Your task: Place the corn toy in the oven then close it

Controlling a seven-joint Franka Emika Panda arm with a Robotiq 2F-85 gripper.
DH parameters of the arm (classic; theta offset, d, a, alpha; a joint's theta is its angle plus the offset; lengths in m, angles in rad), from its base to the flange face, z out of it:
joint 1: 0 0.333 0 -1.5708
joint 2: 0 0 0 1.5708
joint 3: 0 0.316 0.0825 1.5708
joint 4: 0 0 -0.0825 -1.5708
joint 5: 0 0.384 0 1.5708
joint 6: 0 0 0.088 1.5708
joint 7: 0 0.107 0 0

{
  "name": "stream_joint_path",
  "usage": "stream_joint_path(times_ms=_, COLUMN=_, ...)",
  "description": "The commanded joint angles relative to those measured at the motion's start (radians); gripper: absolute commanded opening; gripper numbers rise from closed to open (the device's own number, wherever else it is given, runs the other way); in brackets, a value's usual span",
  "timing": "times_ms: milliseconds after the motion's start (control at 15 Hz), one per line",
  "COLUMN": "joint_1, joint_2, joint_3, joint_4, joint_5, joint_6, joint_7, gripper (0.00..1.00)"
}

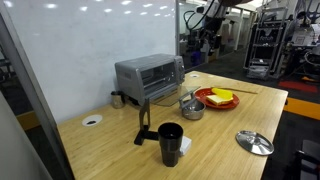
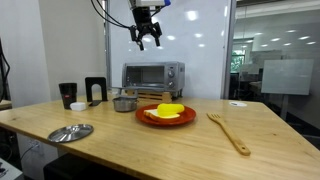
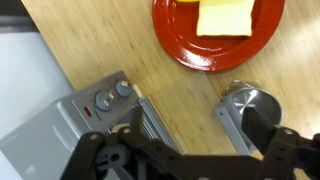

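Observation:
I should close my gripper on the body of the corn toy (image 1: 219, 91) (image 3: 186, 1), which is lying on the red plate on top of the flat yellow food item.
The silver oven (image 1: 150, 75) (image 2: 153, 77) stands at the back of the wooden table, and its glass door is lowered open in front of it. In the wrist view the oven (image 3: 70, 125) shows from above at the lower left, knobs up. My gripper (image 2: 147, 30) hangs high above the oven, open and empty. Its dark fingers (image 3: 253, 126) spread wide at the bottom of the wrist view, so the gripper (image 3: 195, 121) frames the open oven door and part of the pot. The corn toy lies on the bread on the red plate.
The red plate (image 2: 150, 119) (image 3: 190, 50) (image 1: 202, 99) with the flat yellow bread lies in front of the oven. Near it are a small metal pot (image 1: 190, 108) (image 2: 124, 102) (image 3: 248, 103), a black cup (image 1: 170, 143), a black stand (image 1: 145, 125), a round lid (image 1: 254, 142) (image 2: 70, 132) and a wooden spatula (image 2: 232, 132).

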Motion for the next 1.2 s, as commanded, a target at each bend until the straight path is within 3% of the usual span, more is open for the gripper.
stream_joint_path(times_ms=0, joint_1=-0.035, joint_2=0.022, joint_3=-0.032, joint_4=-0.042, joint_5=-0.018, joint_6=0.107, joint_7=0.158, gripper=1.00)
stream_joint_path(times_ms=467, joint_1=-0.068, joint_2=0.131, joint_3=-0.092, joint_4=-0.085, joint_5=-0.088, joint_6=0.251, joint_7=0.581, gripper=1.00)
stream_joint_path(times_ms=533, joint_1=-0.078, joint_2=0.107, joint_3=-0.067, joint_4=-0.068, joint_5=-0.063, joint_6=0.204, joint_7=0.487, gripper=1.00)
stream_joint_path(times_ms=1133, joint_1=-0.086, joint_2=0.125, joint_3=-0.055, joint_4=-0.058, joint_5=-0.039, joint_6=0.164, joint_7=0.520, gripper=1.00)
